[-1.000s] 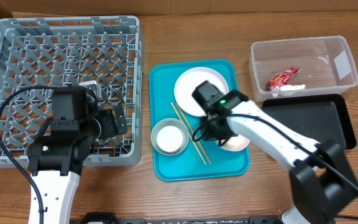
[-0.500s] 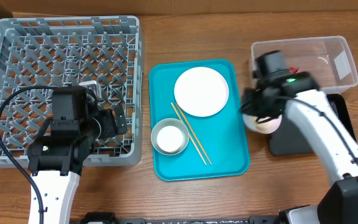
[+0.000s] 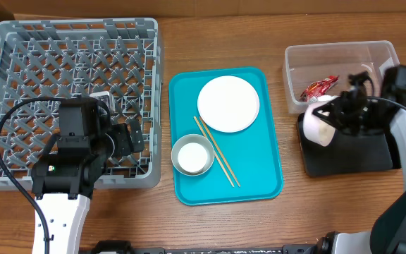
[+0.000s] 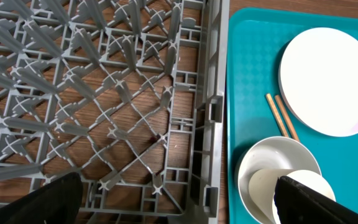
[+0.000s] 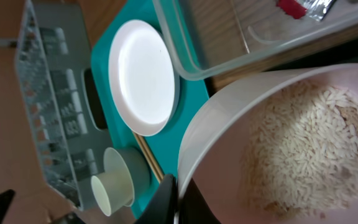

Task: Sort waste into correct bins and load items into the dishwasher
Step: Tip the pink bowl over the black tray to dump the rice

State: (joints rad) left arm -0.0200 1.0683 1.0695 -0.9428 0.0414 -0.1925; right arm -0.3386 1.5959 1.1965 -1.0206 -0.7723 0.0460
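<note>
My right gripper has the pinkish-white bowl to place, now tilted over the black tray. I will set it down on the white plate point(image 3: 230, 101) point(image 5: 144, 79) on the teal tray.
My right gripper point(image 3: 335, 118) is shut on the rim of the pinkish-white bowl point(image 3: 318, 130). It holds the bowl tilted over the left end of the black tray point(image 3: 354, 156). White rice grains point(image 5: 309, 143) lie heaped inside the bowl, and the fingers point(image 5: 178, 199) pinch its rim. A red wrapper point(image 3: 320, 87) lies in the clear tub point(image 3: 344, 67). The white plate point(image 3: 228, 104), chopsticks point(image 3: 216, 152) and grey bowl point(image 3: 192, 155) holding the small cup point(image 4: 263, 186) rest on the teal tray point(image 3: 259, 183). My left gripper point(image 3: 129, 139) hangs open over the dish rack's point(image 3: 69, 70) near right corner.
The rack fills the table's left side, the teal tray sits in the middle, and the tub and black tray stand together at the right. Bare wood shows between the teal tray and the black tray.
My right arm carried the bowl of rice from the teal tray rightward to above the black tray and tipped it on its side. The left arm stayed still.
</note>
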